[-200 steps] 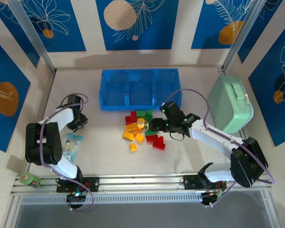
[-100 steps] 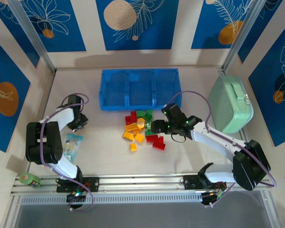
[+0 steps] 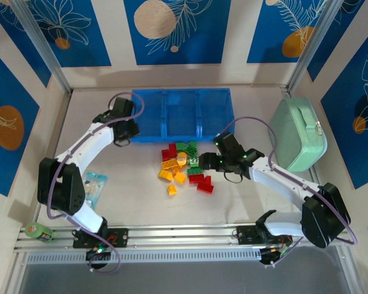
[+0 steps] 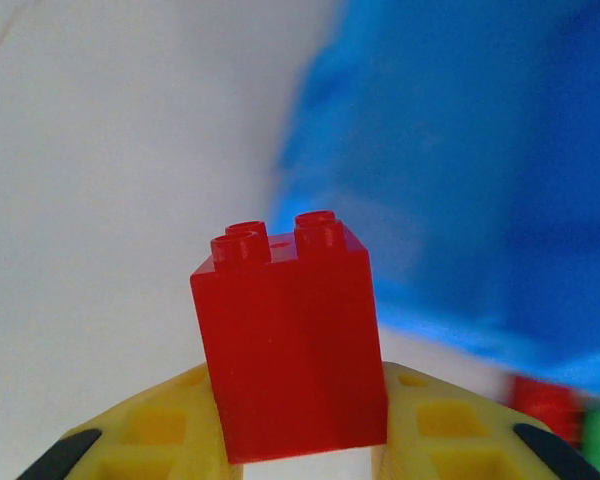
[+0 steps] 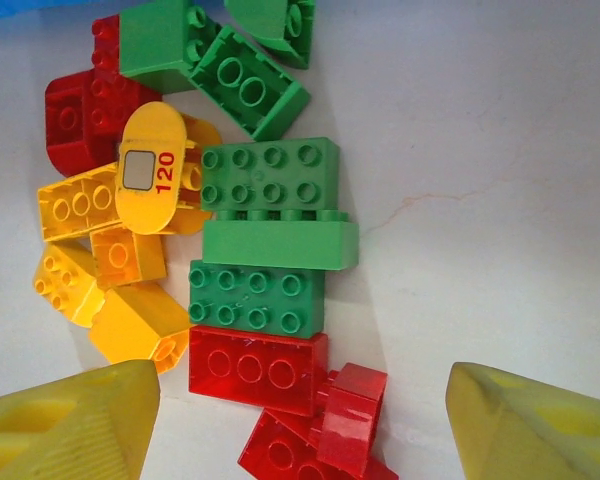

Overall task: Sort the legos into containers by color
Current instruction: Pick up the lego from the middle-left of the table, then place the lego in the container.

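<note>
Next, I let go of the red brick, now held by the tray's end, with my left gripper in the tray's compartment (image 3: 154,123) (image 4: 488,178) farthest from the mint-green case, near the divider.
My left gripper (image 3: 126,130) hangs by the left end of the translucent blue three-compartment tray (image 3: 135,137) and is shut on a red brick (image 4: 288,340), which stands studs-up between the yellow fingers (image 4: 155,430). The tray is a blue blur (image 4: 460,150) behind it. The other legos lie in a pile (image 3: 183,165) in front of the tray. My right gripper (image 3: 203,163) is open over the pile's right side (image 5: 305,420). Between its fingertips lie a flat red brick (image 5: 258,368) and green bricks (image 5: 265,180), with yellow ones (image 5: 80,205) to the left.
A mint-green case with a handle (image 3: 297,135) stands at the right. A pale blue packet (image 3: 93,187) lies at the left beside the left arm's base. A small green roll (image 3: 38,231) sits at the near left corner by the metal rail (image 3: 184,236).
The left arm has swung from the table's left side up and right to the tray's left end. The right gripper has edged slightly right over the pile.
</note>
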